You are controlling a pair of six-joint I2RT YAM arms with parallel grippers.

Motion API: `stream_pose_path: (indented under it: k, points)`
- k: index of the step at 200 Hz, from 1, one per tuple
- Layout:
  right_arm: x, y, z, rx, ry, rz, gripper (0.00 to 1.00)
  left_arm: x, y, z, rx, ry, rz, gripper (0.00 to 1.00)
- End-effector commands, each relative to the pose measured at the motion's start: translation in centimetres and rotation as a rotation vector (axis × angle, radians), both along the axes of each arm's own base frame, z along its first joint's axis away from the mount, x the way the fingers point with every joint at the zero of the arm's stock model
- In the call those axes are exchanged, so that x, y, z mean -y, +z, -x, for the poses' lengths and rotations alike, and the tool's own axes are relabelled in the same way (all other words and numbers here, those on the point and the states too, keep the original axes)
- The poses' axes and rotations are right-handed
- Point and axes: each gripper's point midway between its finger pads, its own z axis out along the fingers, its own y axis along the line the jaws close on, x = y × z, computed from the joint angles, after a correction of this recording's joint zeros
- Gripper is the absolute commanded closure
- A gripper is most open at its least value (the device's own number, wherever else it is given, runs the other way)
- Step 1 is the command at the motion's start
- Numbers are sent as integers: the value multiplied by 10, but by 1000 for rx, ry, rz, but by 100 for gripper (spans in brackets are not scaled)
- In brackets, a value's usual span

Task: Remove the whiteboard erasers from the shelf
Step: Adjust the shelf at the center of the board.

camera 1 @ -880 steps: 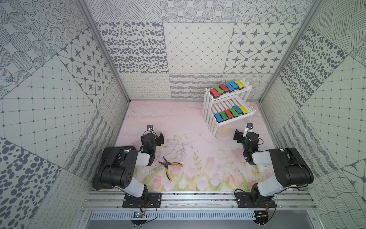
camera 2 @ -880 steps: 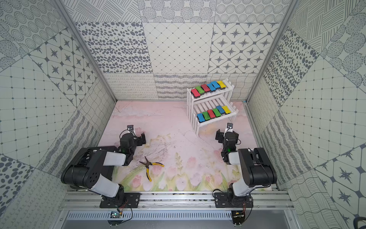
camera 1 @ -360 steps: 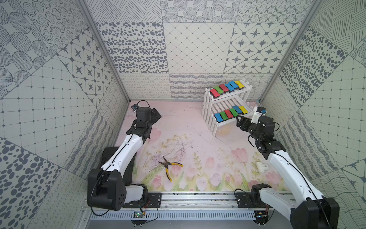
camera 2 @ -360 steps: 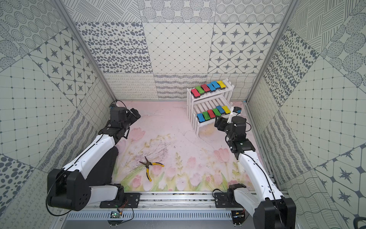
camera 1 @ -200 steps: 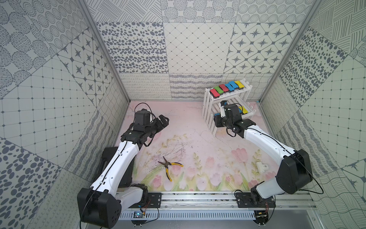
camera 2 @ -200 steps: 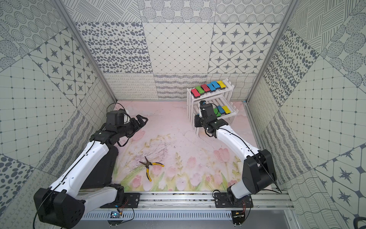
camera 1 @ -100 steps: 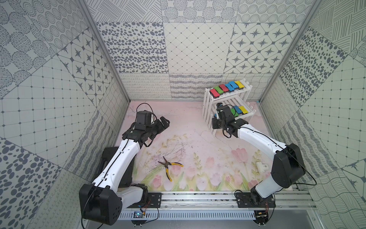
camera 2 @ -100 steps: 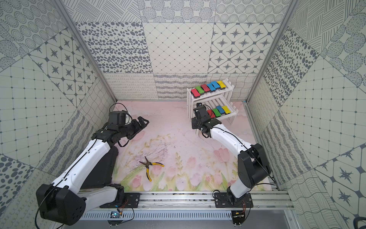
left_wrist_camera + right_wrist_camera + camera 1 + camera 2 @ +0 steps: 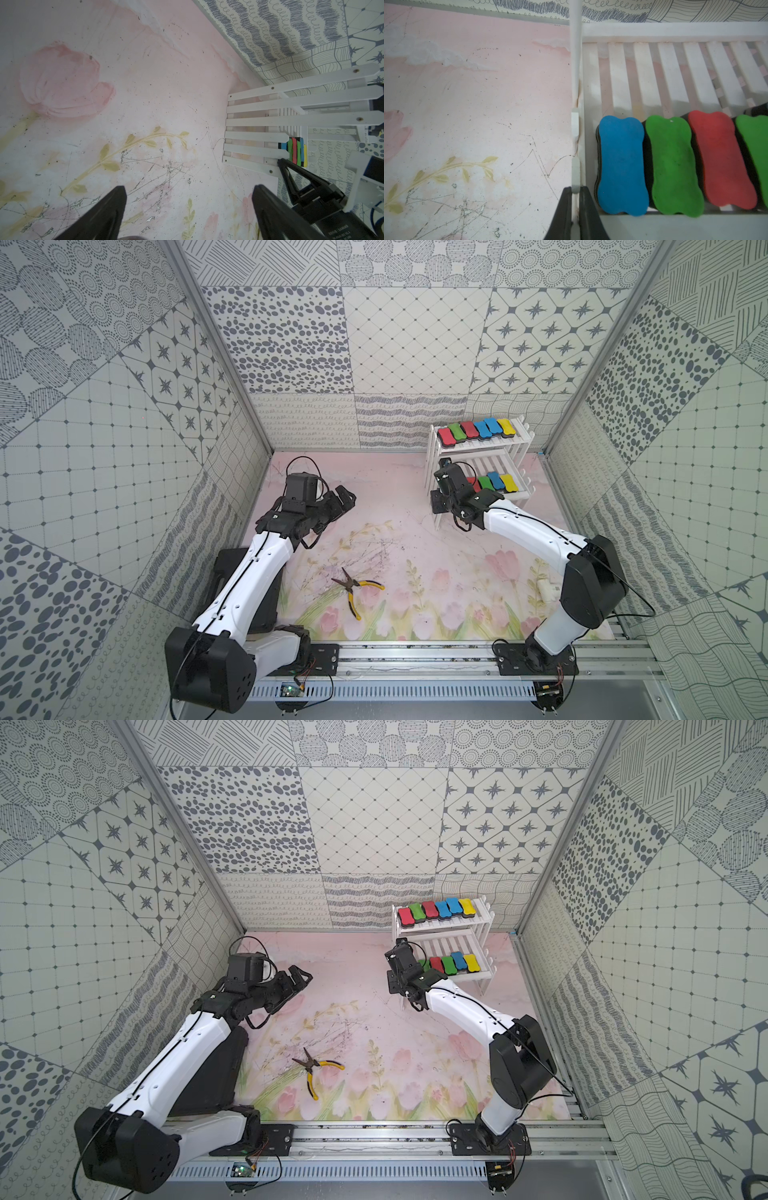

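My right gripper is set to release the white picket over the mat [image 9: 380,536] [image 9: 480,182] next to the tip of the yellow leafy sprig.
The white two-tier shelf [image 9: 524,438] [image 9: 482,918] stands at the back right. A row of whiteboard erasers [image 9: 473,432] [image 9: 435,910] lies on its upper tier and another row [image 9: 496,482] [image 9: 453,963] on the lower tier. My right gripper [image 9: 575,193] [image 9: 438,504] is shut on a white picket of the shelf's near side [image 9: 575,174]. Just beside it lie a blue eraser [image 9: 620,166], a green one [image 9: 672,166] and a red one [image 9: 720,160]. My left gripper [image 9: 187,199] [image 9: 343,499] hangs open and empty over the mat, well left of the shelf [image 9: 270,122].
Yellow-handled pliers [image 9: 356,588] [image 9: 316,1068] lie on the flowered mat near the front middle. A black case [image 9: 232,576] sits under the left arm by the left wall. A small white object [image 9: 547,591] lies near the right arm's base. Patterned walls enclose the mat.
The right gripper has slid from over the mat in front of the shelf to the shelf's left side and shut on a picket. The left arm has risen and stays open.
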Motion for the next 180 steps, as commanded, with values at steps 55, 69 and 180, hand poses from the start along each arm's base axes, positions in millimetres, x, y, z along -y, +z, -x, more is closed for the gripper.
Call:
stream_pose_path:
  k: [55, 69, 180]
  points:
    - [-80, 26, 21, 100, 28, -58, 100, -8, 13, 0, 33, -6, -32, 1]
    - [-90, 29, 26, 108, 24, -72, 100, -12, 14, 0, 30, 7, -31, 1]
    - [-167, 37, 35, 155, -35, -219, 100, -32, 23, 4, 56, 80, -73, 1]
